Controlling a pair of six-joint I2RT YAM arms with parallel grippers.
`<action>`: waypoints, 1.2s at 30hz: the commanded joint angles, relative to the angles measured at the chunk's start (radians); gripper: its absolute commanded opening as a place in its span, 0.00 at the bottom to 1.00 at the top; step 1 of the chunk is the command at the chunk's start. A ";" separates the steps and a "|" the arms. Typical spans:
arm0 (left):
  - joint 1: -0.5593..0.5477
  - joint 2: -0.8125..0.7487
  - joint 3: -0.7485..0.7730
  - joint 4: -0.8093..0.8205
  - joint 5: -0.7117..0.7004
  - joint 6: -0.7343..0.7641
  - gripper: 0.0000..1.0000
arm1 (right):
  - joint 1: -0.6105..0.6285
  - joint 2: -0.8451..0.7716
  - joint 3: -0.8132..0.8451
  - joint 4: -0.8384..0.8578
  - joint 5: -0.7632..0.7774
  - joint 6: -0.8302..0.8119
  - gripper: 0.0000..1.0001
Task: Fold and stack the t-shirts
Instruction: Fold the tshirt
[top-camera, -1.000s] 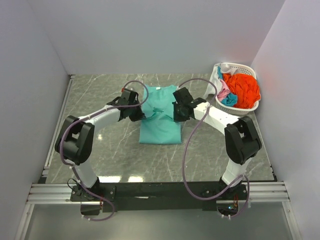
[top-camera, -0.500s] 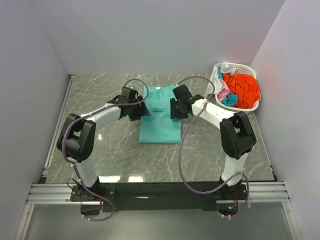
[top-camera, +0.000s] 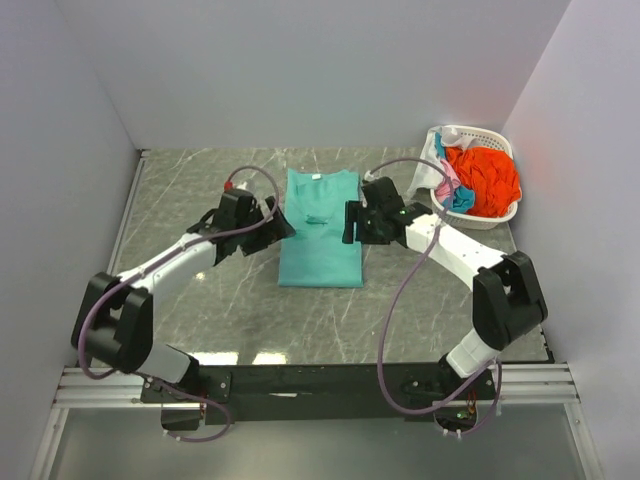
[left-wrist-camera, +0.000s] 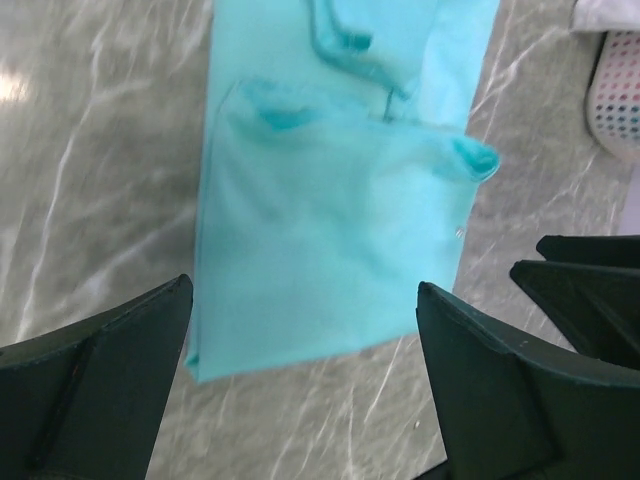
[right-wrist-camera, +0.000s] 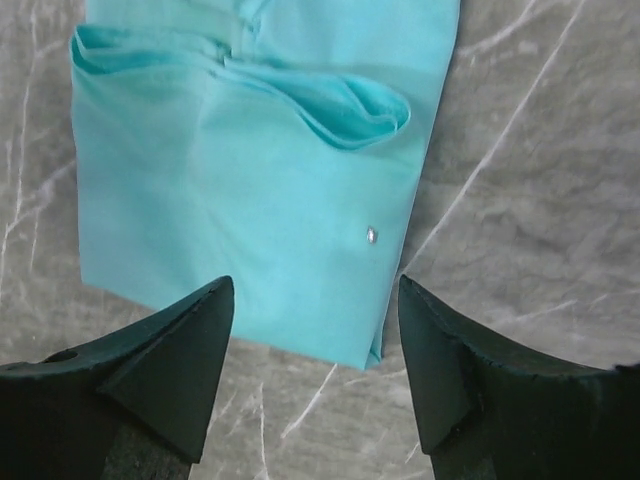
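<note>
Next, I close my left gripper on the near corner (top-camera: 282, 284) (left-wrist-camera: 200, 374) of the teal-green t-shirt, on the side farther from the white basket.
A teal-green t-shirt (top-camera: 320, 230) lies folded into a long rectangle at the middle of the table, collar end toward the back wall. My left gripper (top-camera: 278, 224) hovers at its left edge and stands open, nothing between its fingers. On the opposite edge my right gripper (top-camera: 350, 222) is open and empty too. The left wrist view looks down on the shirt (left-wrist-camera: 330, 230) past the open gripper (left-wrist-camera: 303, 285). From the right wrist the shirt (right-wrist-camera: 250, 190) shows a loose fold of cloth on top, the gripper (right-wrist-camera: 315, 282) above its near edge. More t-shirts, orange-red (top-camera: 485, 175), pink (top-camera: 449, 183) and blue (top-camera: 458, 198), sit in the basket.
A white latticed basket (top-camera: 478, 222) stands at the back right corner of the grey marble table (top-camera: 200, 180). White walls close in on the left, back and right. The basket's edge (left-wrist-camera: 620, 90) and the right gripper's dark body (left-wrist-camera: 590, 280) show in the left wrist view.
Both grippers have opened and let go of the teal shirt. The left arm has drawn back to the left and nearer, the right arm to the right. The shirt lies flat.
</note>
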 joint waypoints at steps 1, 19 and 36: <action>0.001 -0.073 -0.091 0.027 0.023 -0.037 1.00 | 0.006 -0.072 -0.093 0.041 -0.060 0.029 0.73; -0.016 -0.049 -0.312 0.105 0.090 -0.070 0.72 | 0.008 -0.149 -0.371 0.156 -0.183 0.121 0.68; -0.030 0.031 -0.328 0.128 0.083 -0.077 0.40 | 0.006 -0.096 -0.389 0.162 -0.114 0.108 0.49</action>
